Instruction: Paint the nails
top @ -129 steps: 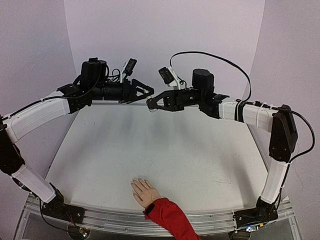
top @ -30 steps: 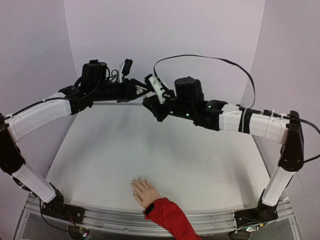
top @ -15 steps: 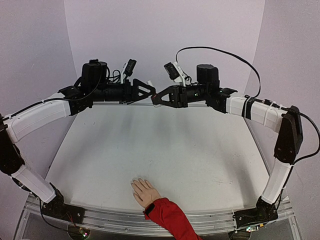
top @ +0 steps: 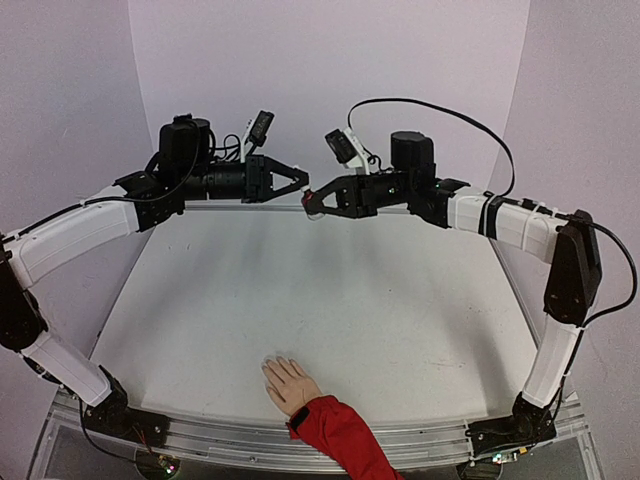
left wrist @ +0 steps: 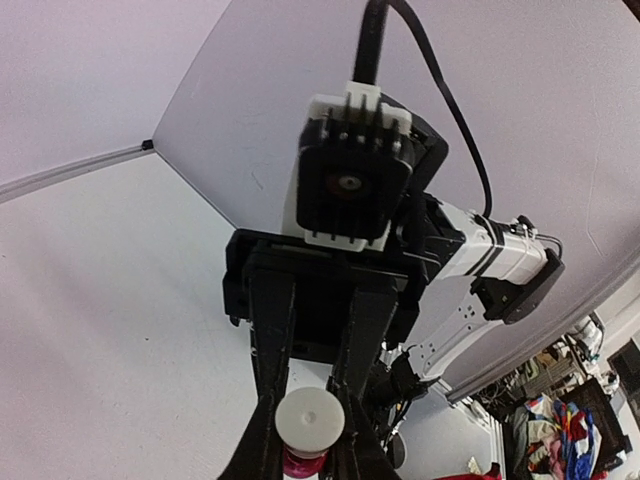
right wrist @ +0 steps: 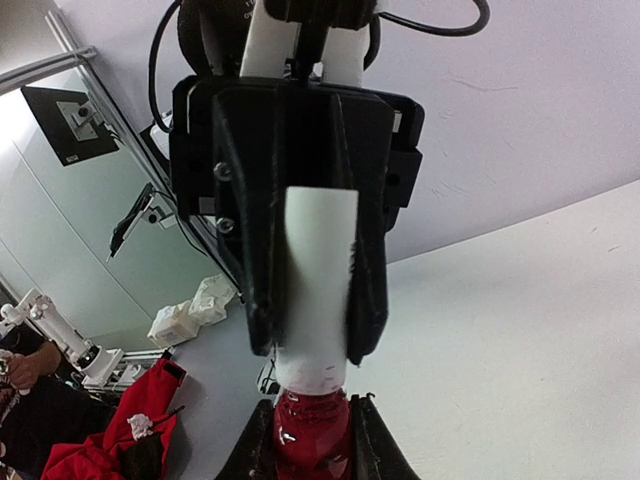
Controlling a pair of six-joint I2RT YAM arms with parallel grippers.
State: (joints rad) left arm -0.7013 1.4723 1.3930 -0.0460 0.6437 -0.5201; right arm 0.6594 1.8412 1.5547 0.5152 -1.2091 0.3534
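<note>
The white cap (right wrist: 321, 215) still sits against the bottle's neck, so my left gripper will open, roll to a fresh angle and close on the cap near the bottle's neck.
The beige mannequin hand (top: 289, 383) with a red sleeve (top: 340, 432) lies palm down at the near table edge; its nails are too small to make out. High over the far side of the table, my two grippers meet tip to tip. My right gripper (top: 313, 203) is shut on the dark-red polish bottle (right wrist: 312, 435). My left gripper (top: 301, 186) is shut on the bottle's white cap (right wrist: 318, 290), which also shows end-on in the left wrist view (left wrist: 310, 420). The cap sits against the bottle's neck.
The white table (top: 330, 290) lies under both arms, with lilac walls behind and at the sides. A metal rail (top: 250, 440) runs along the near edge by the arm bases.
One second ago my right wrist was rolled and dipped; it has since rolled back level. The left arm has hardly moved.
</note>
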